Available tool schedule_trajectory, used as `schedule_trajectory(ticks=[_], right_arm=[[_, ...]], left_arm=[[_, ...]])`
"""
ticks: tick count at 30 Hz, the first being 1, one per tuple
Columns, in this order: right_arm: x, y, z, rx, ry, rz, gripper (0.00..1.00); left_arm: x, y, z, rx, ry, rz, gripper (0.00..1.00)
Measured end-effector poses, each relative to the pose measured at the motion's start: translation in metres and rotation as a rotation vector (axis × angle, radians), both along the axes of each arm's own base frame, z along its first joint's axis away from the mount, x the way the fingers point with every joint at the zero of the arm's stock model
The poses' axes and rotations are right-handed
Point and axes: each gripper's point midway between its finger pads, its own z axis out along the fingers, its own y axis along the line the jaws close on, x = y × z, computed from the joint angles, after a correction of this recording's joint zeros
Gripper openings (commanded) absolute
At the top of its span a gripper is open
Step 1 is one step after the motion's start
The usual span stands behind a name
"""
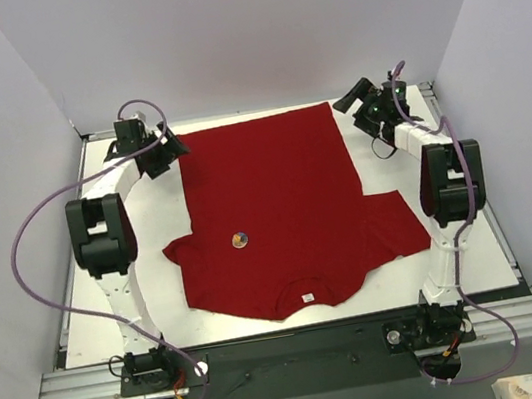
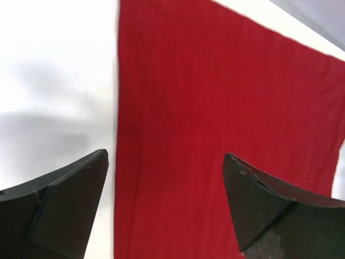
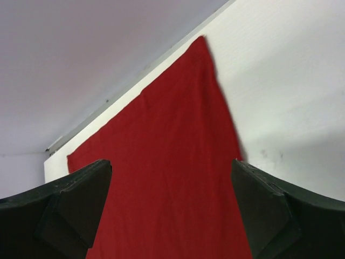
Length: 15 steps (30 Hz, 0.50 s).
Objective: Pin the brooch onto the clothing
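Next, my right gripper grabs the sleeve's far edge [image 1: 378,194] next to the underarm, on the side of the red T-shirt away from the brooch.
The red T-shirt [image 1: 282,207] lies flat on the white table, collar and white label toward the near edge. The brooch [image 1: 239,240], a small gold disc with a dark centre, rests on the shirt near its left sleeve. My left gripper [image 1: 176,145] is open and empty above the shirt's far left hem corner; the left wrist view shows red fabric [image 2: 215,118] between its jaws. My right gripper [image 1: 344,104] is open and empty by the far right hem corner; the right wrist view shows the shirt corner [image 3: 172,162]. The brooch is out of both wrist views.
The white table [image 1: 139,230] is ringed by pale walls at the back and both sides. Bare table strips flank the shirt. A metal rail [image 1: 300,351] runs along the near edge with both arm bases.
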Motion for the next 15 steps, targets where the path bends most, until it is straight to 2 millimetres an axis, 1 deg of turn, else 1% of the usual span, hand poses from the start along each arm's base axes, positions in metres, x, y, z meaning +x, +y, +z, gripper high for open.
schedule_trajectory(ticks=[2, 3, 6, 7, 9, 10, 11, 12, 13, 14, 15], right_arm=[[-0.017, 0.005, 0.013, 0.000, 0.003, 0.009, 0.98], [-0.030, 0.013, 0.018, 0.000, 0.015, 0.022, 0.98], [-0.055, 0.024, 0.022, -0.001, 0.050, 0.044, 0.98], [-0.066, 0.027, 0.019, -0.001, 0.074, 0.051, 0.98], [-0.088, 0.032, 0.006, -0.002, 0.132, 0.062, 1.00], [-0.098, 0.034, -0.001, -0.003, 0.157, 0.065, 1.00], [-0.114, 0.035, -0.013, -0.005, 0.202, 0.068, 1.00], [-0.126, 0.034, -0.020, -0.007, 0.234, 0.066, 1.00], [-0.142, 0.032, -0.033, -0.013, 0.279, 0.057, 1.00], [-0.152, 0.029, -0.040, -0.016, 0.310, 0.050, 1.00], [-0.164, 0.025, -0.049, -0.022, 0.349, 0.038, 0.99]], left_arm=[[-0.027, 0.000, 0.017, 0.011, -0.006, 0.000, 0.88], [-0.039, -0.001, 0.027, 0.018, -0.015, -0.002, 0.86], [-0.075, -0.006, 0.052, 0.038, -0.050, -0.015, 0.80], [-0.087, -0.007, 0.058, 0.043, -0.061, -0.020, 0.73], [-0.114, -0.010, 0.058, 0.047, -0.054, -0.026, 0.49], [-0.128, -0.010, 0.056, 0.048, -0.048, -0.027, 0.26], [-0.144, -0.009, 0.049, 0.051, -0.029, -0.024, 0.13], [-0.159, -0.007, 0.040, 0.053, -0.002, -0.017, 0.08], [-0.173, -0.005, 0.030, 0.057, 0.026, -0.014, 0.03], [-0.185, -0.004, 0.021, 0.060, 0.052, -0.012, 0.00], [-0.198, -0.003, 0.011, 0.060, 0.076, -0.009, 0.00]])
